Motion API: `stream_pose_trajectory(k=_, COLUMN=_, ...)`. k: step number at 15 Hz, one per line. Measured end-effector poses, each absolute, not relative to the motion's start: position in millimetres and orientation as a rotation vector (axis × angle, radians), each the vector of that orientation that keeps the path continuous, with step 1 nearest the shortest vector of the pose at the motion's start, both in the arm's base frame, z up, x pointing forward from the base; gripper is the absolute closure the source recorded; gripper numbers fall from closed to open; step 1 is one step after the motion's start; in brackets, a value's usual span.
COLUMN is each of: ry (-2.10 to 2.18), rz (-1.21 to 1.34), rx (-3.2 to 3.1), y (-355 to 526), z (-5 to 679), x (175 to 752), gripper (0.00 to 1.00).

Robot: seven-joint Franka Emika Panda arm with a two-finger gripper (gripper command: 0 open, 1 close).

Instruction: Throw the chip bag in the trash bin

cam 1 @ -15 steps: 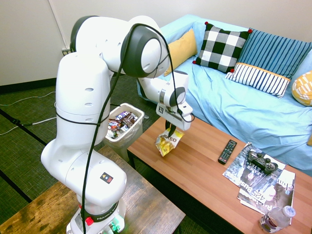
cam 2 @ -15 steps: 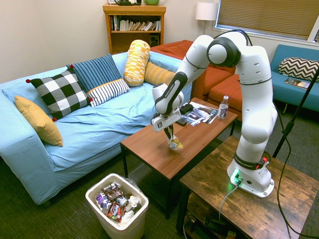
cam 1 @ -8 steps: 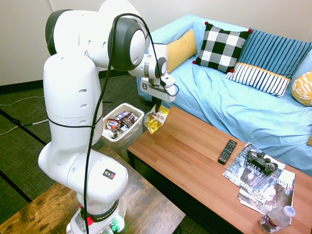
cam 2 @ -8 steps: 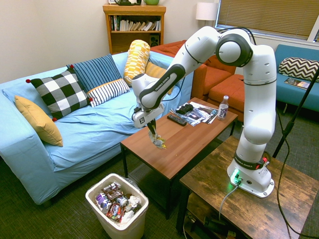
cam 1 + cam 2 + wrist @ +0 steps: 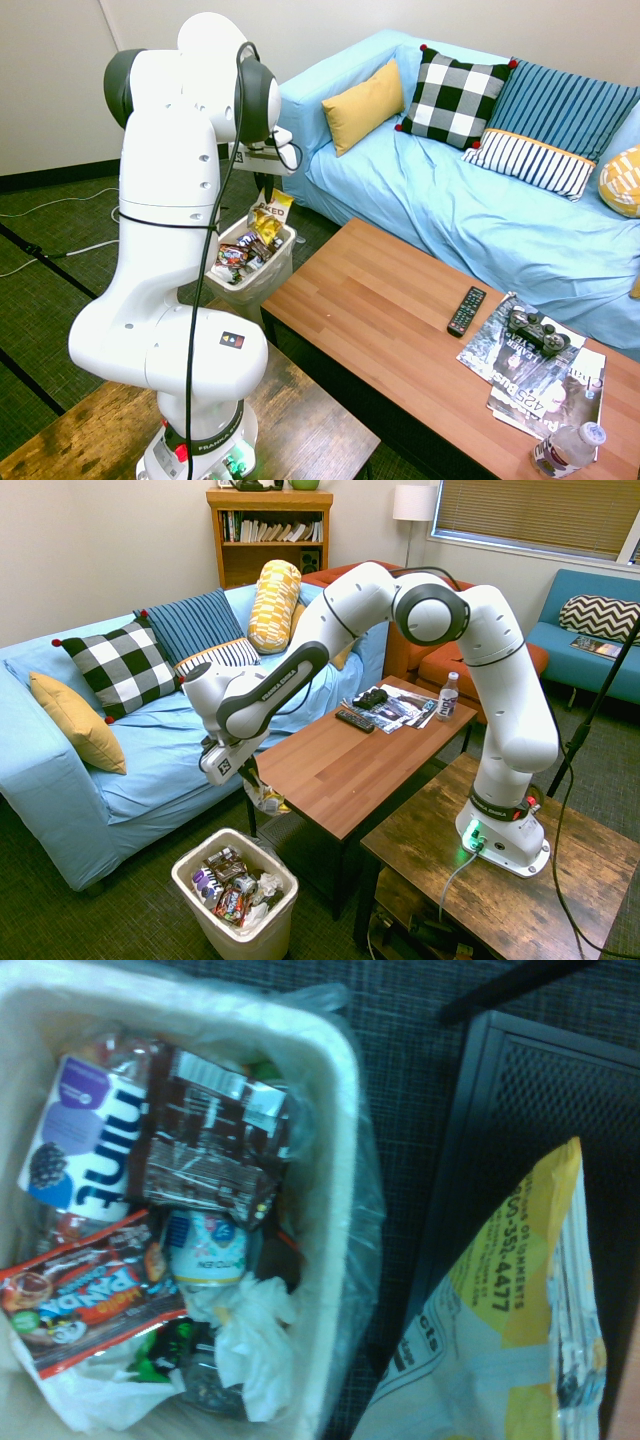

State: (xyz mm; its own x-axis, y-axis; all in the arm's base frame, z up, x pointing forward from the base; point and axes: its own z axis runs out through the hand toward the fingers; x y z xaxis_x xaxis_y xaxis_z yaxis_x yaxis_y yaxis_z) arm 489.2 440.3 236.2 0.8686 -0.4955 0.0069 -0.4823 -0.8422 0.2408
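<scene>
My gripper should drop the chip bag, now hanging beside the bin's rim, in the trash bin, on the trash point(image 5: 235, 864) point(image 5: 236, 1222) next to the brown wrapper.
The chip bag point(image 5: 268, 222), yellow and crinkled with a dark label, hangs from my gripper point(image 5: 262, 196), which is shut on its top edge. In the second exterior view the gripper point(image 5: 249, 777) holds the chip bag point(image 5: 268, 800) just past the end of the coffee table, above and slightly to the table side of the trash bin point(image 5: 190, 866). The white, lined trash bin point(image 5: 291, 236) sits on the floor below the bag. In the wrist view the chip bag point(image 5: 520, 1340) hangs beside the trash bin's rim point(image 5: 342, 1160), not over its opening.
The bin holds several wrappers point(image 5: 215, 1140) and crumpled paper. The coffee table point(image 5: 330, 770) carries a remote point(image 5: 466, 310), magazines point(image 5: 540, 380), a game controller point(image 5: 536, 328) and a water bottle point(image 5: 566, 448). The blue sofa point(image 5: 150, 750) with pillows stands behind the bin.
The arm has swung from over the coffee table, past its end, towards the trash bin, carrying the chip bag with it. The bag now hangs lower, near the bin.
</scene>
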Motion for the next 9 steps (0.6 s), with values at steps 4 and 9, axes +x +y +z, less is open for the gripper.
stream_pose_trajectory(k=4, ry=-0.708, rz=-0.134, rx=2.869, y=498, z=203, x=468, gripper=1.0)
stream_pose_trajectory(k=9, ry=-0.72, rz=-0.156, rx=2.945, y=519, z=199, x=460, gripper=0.0)
